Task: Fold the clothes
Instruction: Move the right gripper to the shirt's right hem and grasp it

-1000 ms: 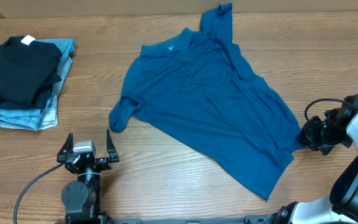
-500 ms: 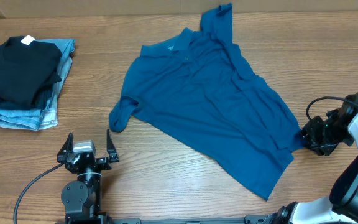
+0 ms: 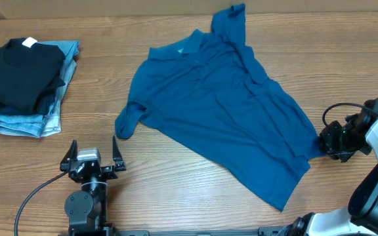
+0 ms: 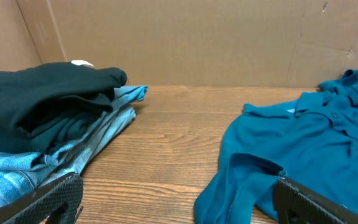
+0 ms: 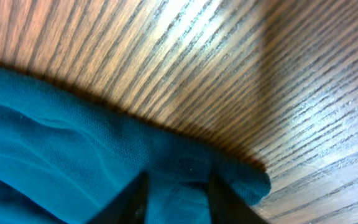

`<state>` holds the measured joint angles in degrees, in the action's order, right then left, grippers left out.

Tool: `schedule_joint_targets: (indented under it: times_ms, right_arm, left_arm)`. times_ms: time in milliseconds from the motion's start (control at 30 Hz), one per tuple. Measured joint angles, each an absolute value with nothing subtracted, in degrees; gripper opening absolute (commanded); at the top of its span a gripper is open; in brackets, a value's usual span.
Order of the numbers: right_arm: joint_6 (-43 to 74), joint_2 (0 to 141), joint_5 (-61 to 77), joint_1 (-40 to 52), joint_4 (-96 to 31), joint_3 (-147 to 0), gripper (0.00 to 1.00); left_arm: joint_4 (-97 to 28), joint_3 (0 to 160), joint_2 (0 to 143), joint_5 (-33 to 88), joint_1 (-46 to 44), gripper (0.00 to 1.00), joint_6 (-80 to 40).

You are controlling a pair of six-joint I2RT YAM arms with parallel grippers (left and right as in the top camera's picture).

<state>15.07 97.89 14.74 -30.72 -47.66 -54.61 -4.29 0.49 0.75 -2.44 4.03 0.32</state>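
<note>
The teal-blue shirt lies at a slant with its hem bunched up, so next my right gripper pinches the shirt's hem corner [image 3: 314, 149] and pulls it toward the table's far edge before folding.
The clothes, one teal-blue collared shirt [image 3: 222, 105], lie spread slantwise across the middle of the table, collar toward the far edge. My right gripper [image 3: 323, 140] is down at the shirt's right hem corner. In the right wrist view its fingers [image 5: 138, 193] stand a little apart astride a bump of teal fabric [image 5: 73, 162], and the corner still rests on the wood. My left gripper [image 3: 94, 141] stands wide open near the front edge, empty, just short of the shirt's rolled left sleeve [image 4: 241, 186].
A folded black garment [image 3: 21, 72] with a white tag lies on light-blue jeans [image 3: 44, 118] at the far left, seen also in the left wrist view as the black garment [image 4: 42, 93]. A brown wall [image 4: 179, 37] backs the table.
The right gripper's jaws have parted from a tighter pinch and drawn slightly back to the right at the hem corner. The shirt and the left arm have not moved.
</note>
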Motion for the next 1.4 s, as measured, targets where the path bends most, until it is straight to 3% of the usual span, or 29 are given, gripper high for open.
schedule_joint_targets:
  times_ms: [200,233,300,367,733,933,1400]
  right_arm:
    - [15.0,97.7,15.3,-30.7,-46.4,-53.0,0.45]
    - [15.0,97.4,15.5,-30.7,-45.9,-52.6,0.4]
    - [15.1,97.0,15.5,-30.7,-45.3,-52.0,0.15]
    - [15.2,97.0,15.6,-30.8,-45.2,-51.8,0.05]
    - [15.0,97.3,15.2,-30.7,-57.5,-63.7,0.05]
    - [15.0,97.3,14.6,-30.7,-58.3,-66.6,0.04]
    - [14.1,97.3,11.3,-30.7,-41.5,-66.7,0.04]
  left_arm:
    - [-4.3,0.5,0.8,-2.4,4.0,1.0,0.3]
    - [-4.3,0.5,0.8,-2.4,4.0,1.0,0.3]
    - [-4.3,0.5,0.8,-2.4,4.0,1.0,0.3]
    - [-4.3,0.5,0.8,-2.4,4.0,1.0,0.3]
    - [-4.3,0.5,0.8,-2.4,4.0,1.0,0.3]
    - [-4.3,0.5,0.8,-2.4,4.0,1.0,0.3]
    - [-4.3,0.5,0.8,-2.4,4.0,1.0,0.3]
